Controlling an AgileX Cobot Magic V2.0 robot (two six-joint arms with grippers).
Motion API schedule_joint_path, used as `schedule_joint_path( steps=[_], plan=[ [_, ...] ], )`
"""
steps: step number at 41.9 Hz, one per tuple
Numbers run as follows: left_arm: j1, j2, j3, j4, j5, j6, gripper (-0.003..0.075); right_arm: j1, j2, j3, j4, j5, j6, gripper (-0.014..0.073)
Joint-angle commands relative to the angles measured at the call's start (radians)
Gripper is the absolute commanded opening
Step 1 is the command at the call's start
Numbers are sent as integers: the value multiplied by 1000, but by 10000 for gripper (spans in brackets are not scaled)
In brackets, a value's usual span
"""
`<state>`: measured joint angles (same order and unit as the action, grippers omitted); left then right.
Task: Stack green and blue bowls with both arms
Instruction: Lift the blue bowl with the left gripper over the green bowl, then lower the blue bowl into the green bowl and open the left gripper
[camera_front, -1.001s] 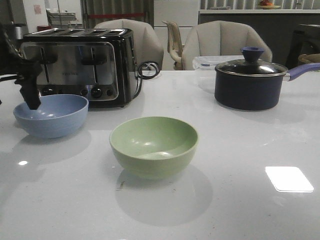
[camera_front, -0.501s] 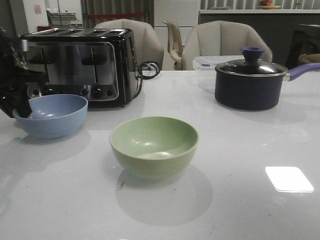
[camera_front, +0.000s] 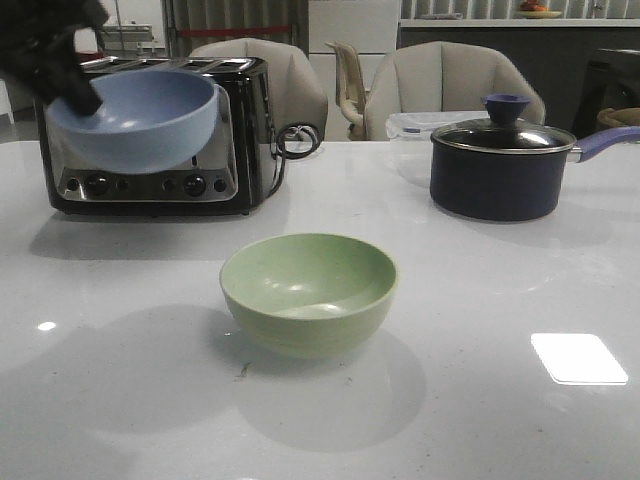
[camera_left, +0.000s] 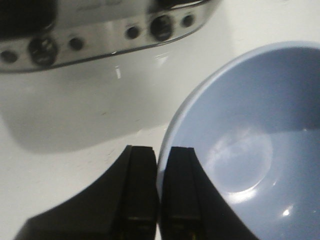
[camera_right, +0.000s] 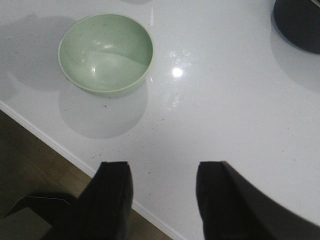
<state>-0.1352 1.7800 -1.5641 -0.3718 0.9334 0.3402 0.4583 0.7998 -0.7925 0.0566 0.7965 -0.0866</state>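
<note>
The left gripper should release the blue bowl inside the upright green bowl (camera_front: 307, 257) on the white table.
The blue bowl (camera_front: 135, 118) hangs in the air at the far left, in front of the toaster, held by its left rim. My left gripper (camera_front: 78, 97) is shut on that rim; in the left wrist view the two fingers pinch the bowl's edge (camera_left: 165, 165), one finger inside and one outside. The green bowl (camera_front: 308, 291) stands upright on the white table near the middle; it also shows in the right wrist view (camera_right: 105, 53). My right gripper (camera_right: 162, 192) is open and empty over the table's front edge, apart from the green bowl. The right arm is out of the front view.
A chrome and black toaster (camera_front: 160, 140) stands at the back left, behind the lifted bowl. A dark navy saucepan (camera_front: 500, 165) with a glass lid stands at the back right. Chairs (camera_front: 450, 85) stand behind the table. The table's front edge (camera_right: 60, 147) runs close to the right gripper.
My left gripper has lifted the blue bowl off the table, up and slightly right. The green bowl has not moved.
</note>
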Motion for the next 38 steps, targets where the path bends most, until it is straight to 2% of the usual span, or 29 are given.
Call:
schedule_joint_path(
  steps=[1,8,17,29,33,38],
  plan=[
    [-67,-73,-31,-66,-20,38,98,-2,-6,-29,-6,-57,-5,423],
    [-199,-50,-29,-64,-20,39,98,-2,-6,-29,-6,-57,-5,423],
    [-311,21,-29,-59,-26,40,98,-2,-6,-29,-6,-57,-5,423],
    [-347,124,-29,-40,-26,40,109,-2,-6,-29,-6,-57,-5,423],
    [-347,135,-29,-14,-26,40,204,-2,-6,-29,-6,-57,-5,423],
    [-347,136,-29,-11,-26,40,433,-2,-6,-29,-6,-57,-5,423]
  ],
)
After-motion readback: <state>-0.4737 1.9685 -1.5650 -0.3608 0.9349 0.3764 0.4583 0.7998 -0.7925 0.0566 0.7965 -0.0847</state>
